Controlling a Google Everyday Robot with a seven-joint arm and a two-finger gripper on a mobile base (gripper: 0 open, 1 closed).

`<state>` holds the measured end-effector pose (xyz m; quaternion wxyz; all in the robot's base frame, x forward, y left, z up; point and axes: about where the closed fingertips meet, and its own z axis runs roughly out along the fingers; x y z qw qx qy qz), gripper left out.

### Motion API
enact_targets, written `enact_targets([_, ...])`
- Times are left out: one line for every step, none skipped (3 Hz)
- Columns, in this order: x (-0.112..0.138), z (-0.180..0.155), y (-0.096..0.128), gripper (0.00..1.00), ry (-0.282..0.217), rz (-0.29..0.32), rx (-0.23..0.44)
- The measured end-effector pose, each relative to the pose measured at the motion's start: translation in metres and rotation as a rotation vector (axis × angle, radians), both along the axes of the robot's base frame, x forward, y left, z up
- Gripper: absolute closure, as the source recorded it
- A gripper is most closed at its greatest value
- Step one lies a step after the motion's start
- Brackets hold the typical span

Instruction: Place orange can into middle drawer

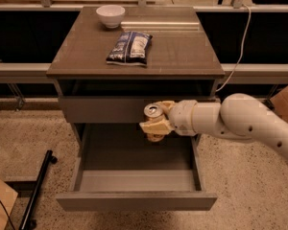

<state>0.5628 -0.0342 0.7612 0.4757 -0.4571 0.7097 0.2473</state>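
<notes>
My gripper is to let go of the orange can, setting it free near the centre of the middle drawer's grey bottom [134, 164]. The can is held upright above the drawer's back part.
The orange can [153, 113] shows its silver top and is held upright in my gripper [156, 121], whose tan fingers [153, 126] are shut around it. The gripper comes in from the right on a white arm [240, 121]. It holds the can in the air above the back part of the middle drawer [137, 200], which is pulled out wide and shows a flat grey floor [134, 155] with nothing on it. The can's middle is hidden by the fingers.
A second grey drawer front [101, 110] sits shut just above and behind the can. On the cabinet top [182, 47] lie a blue-and-white snack bag [129, 48] and a white bowl [110, 15]. A black stand [36, 195] is at the lower left and a cardboard box [284, 102] at the right.
</notes>
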Motion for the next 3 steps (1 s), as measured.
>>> enact_targets([0.002,-0.056,0.015,1.00,0.090,-0.006,0.058])
enact_targets([0.003,-0.064,0.018,1.00,0.105,-0.005,0.069])
enact_targets([0.004,-0.077,0.027,1.00,0.075,0.007,0.107])
